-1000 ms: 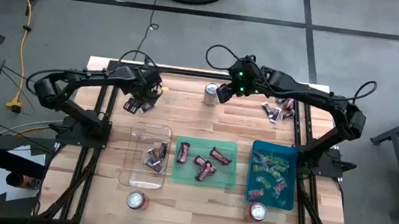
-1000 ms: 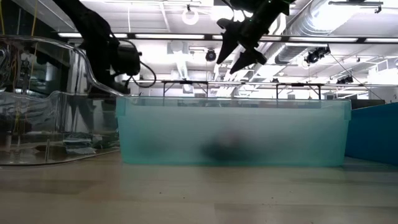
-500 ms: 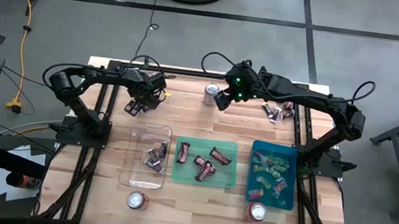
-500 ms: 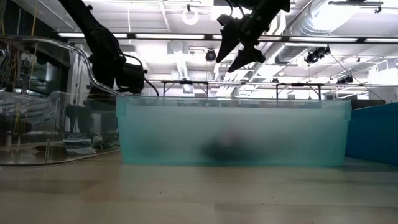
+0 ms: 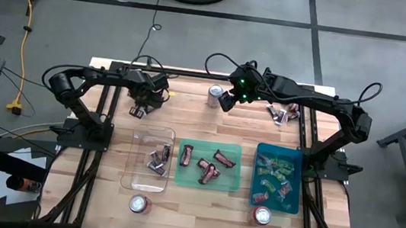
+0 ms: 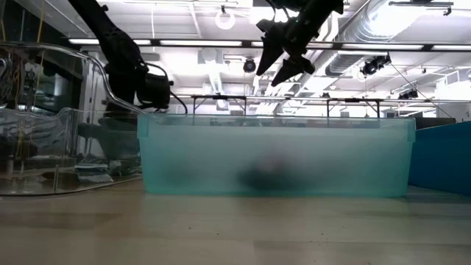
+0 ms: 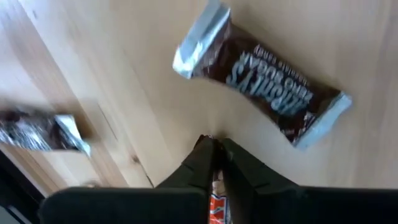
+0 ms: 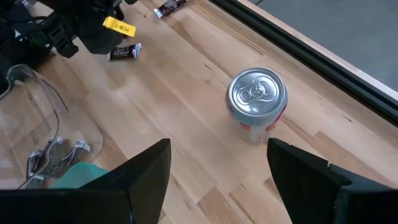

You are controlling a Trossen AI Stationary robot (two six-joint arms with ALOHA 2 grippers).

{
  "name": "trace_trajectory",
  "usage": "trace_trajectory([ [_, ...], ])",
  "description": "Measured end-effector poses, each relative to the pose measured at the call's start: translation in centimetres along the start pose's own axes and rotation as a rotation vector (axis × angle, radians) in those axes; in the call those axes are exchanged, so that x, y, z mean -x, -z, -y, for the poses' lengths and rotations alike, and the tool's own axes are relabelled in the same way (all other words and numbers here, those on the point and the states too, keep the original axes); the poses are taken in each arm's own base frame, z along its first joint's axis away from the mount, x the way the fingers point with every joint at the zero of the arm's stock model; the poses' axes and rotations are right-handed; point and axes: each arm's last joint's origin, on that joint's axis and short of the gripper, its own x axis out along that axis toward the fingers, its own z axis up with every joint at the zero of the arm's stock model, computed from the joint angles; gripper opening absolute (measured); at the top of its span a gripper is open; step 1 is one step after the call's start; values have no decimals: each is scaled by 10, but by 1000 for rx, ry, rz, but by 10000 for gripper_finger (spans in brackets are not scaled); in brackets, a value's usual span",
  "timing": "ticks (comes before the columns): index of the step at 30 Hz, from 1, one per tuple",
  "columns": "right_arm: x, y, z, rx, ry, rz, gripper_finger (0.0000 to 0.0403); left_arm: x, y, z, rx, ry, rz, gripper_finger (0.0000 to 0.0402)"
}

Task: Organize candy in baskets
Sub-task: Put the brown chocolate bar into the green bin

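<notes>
Next, I drop the candy from my left gripper on the bare wood (image 5: 181,105) between the clear basket and the silver can.
At the table's far left my left gripper (image 5: 140,108) points steeply down, shut on a candy whose orange-and-white wrapper shows between its fingers. A dark brown candy with silver ends (image 7: 261,74) lies on the wood beside it, another (image 7: 37,130) farther off. My right gripper (image 5: 225,100) hangs open and empty above the far middle, near a silver can (image 8: 257,102). Nearer stand the clear basket (image 5: 136,160), the green basket (image 5: 232,180) and the teal-blue basket (image 5: 295,178), each with candy inside. My left gripper pinches a candy between its two fingers, which come from above and point steeply down. Only a sliver of wrapper (image 7: 215,200) shows, back from the fingertips (image 7: 202,149); the fingers hide which part they have. The tips stand at the table top.
More loose candy (image 5: 284,112) lies at the far right corner. Two more cans (image 5: 139,203) (image 5: 261,216) stand at the near edge in front of the baskets. A black metal frame (image 5: 192,73) borders the table. Bare wood lies between the baskets and the far edge.
My left gripper has come down onto the candies at the far left, rolled a little, and then shut. The right arm has kept still.
</notes>
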Motion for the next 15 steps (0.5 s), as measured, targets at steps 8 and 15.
trace_trajectory([
  [8,0,0,0,0,1,0,261,16,5,1,151,31,105,1],
  [15,0,0,0,36,2,1,261,71,11,-12,338,-62,368,0],
])
